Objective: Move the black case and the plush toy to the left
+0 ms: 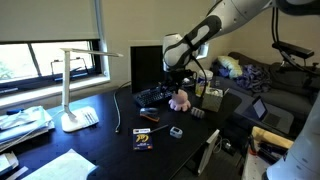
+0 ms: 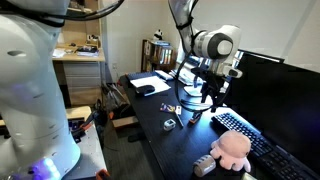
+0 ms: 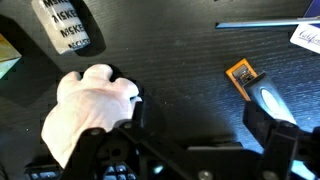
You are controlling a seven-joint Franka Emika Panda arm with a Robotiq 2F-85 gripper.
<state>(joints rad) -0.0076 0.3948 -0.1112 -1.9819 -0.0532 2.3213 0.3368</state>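
The middle of the pink plush toy's body (image 1: 180, 98) (image 3: 88, 118), next to the keyboard, is the spot my gripper needs to close on.
The pink plush toy (image 1: 180, 99) sits on the dark desk next to the keyboard; it also shows in an exterior view (image 2: 232, 150). In the wrist view it looks pale (image 3: 88, 108) and lies just outside my left finger, not between the jaws. My gripper (image 3: 200, 120) is open and empty, and hovers above the desk beside the toy. A pale roll with black lettering (image 3: 65, 25) lies beyond the toy at the top left of the wrist view.
A small orange-and-black stapler (image 3: 241, 77) (image 1: 143, 138) and a small silver object (image 3: 270, 100) (image 1: 176, 132) lie on the desk. A keyboard (image 1: 150, 97) (image 2: 265, 150) and a monitor (image 1: 146, 62) stand behind. A white desk lamp (image 1: 73, 121) stands to one side.
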